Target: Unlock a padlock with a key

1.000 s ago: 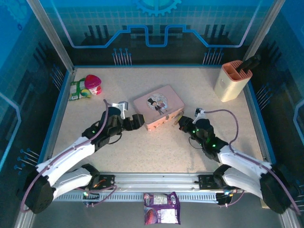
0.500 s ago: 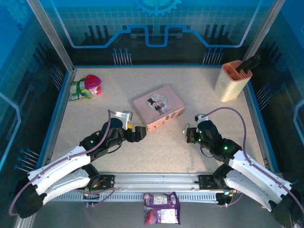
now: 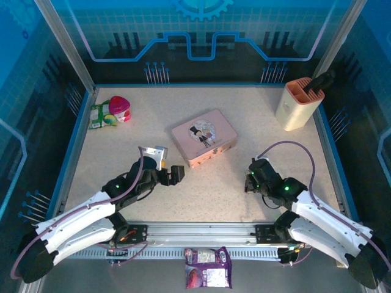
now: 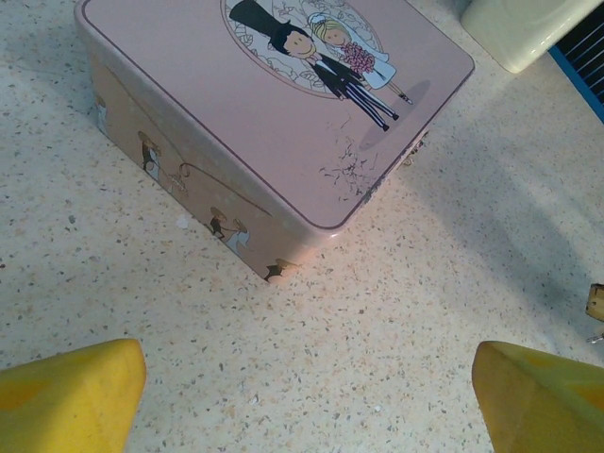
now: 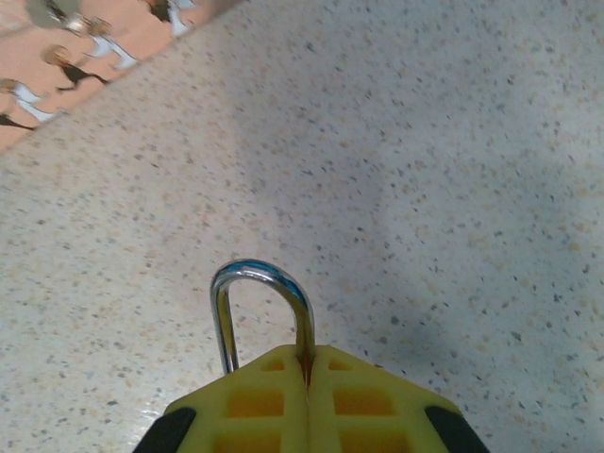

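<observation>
Next, I release the padlock from my right gripper on the bare table (image 3: 244, 192), between the pink tin and the base bar.
My right gripper (image 5: 307, 354) is shut on the padlock, whose thin silver shackle (image 5: 262, 302) sticks out past the yellow fingertips; its body is hidden between the fingers. From above, the right gripper (image 3: 249, 180) hovers low over the table, right of the pink tin (image 3: 204, 137). My left gripper (image 3: 177, 174) is open with nothing between its fingers (image 4: 71, 392), just in front of the tin's near corner (image 4: 274, 94). A small brass-coloured thing (image 4: 595, 302) is cut off at the right edge of the left wrist view.
A beige holder (image 3: 299, 104) with a dark tool stands at the back right. Colourful packages (image 3: 110, 112) lie at the back left. A purple packet (image 3: 208, 274) lies in front of the base rail.
Both grippers have drawn back from the pink tin toward the near edge. The right one has carried the padlock away from the tin's side.
</observation>
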`<move>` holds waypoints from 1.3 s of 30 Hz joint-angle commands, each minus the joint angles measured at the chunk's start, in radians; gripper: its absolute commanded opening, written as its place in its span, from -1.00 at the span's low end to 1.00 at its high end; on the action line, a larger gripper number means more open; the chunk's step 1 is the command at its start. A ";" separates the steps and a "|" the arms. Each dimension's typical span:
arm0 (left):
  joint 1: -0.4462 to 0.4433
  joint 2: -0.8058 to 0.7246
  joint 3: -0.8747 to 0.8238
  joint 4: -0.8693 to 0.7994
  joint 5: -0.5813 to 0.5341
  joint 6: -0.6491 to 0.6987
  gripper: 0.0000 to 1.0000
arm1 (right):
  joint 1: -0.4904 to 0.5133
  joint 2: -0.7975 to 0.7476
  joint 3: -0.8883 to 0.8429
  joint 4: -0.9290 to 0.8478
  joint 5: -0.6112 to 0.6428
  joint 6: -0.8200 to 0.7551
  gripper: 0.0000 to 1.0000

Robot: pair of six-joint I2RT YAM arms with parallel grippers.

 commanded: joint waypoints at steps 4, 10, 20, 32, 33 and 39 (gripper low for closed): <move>-0.006 -0.024 -0.025 -0.017 -0.039 -0.001 0.81 | -0.010 0.095 0.051 -0.048 -0.002 0.021 -1.00; -0.005 -0.021 -0.028 -0.037 -0.108 -0.030 0.82 | -0.013 0.197 0.055 0.001 -0.047 0.018 -1.00; -0.003 -0.046 -0.033 -0.080 -0.184 -0.062 0.83 | -0.015 0.347 0.062 0.094 -0.090 -0.002 -1.00; -0.003 -0.059 -0.033 -0.099 -0.218 -0.068 0.84 | -0.025 0.345 0.066 0.103 -0.100 -0.035 -0.54; -0.004 -0.059 -0.031 -0.100 -0.221 -0.066 0.85 | -0.025 0.338 0.068 0.101 -0.096 -0.038 -0.50; -0.001 -0.065 -0.026 -0.098 -0.253 -0.068 0.85 | -0.028 0.256 0.082 0.061 -0.095 -0.059 -0.35</move>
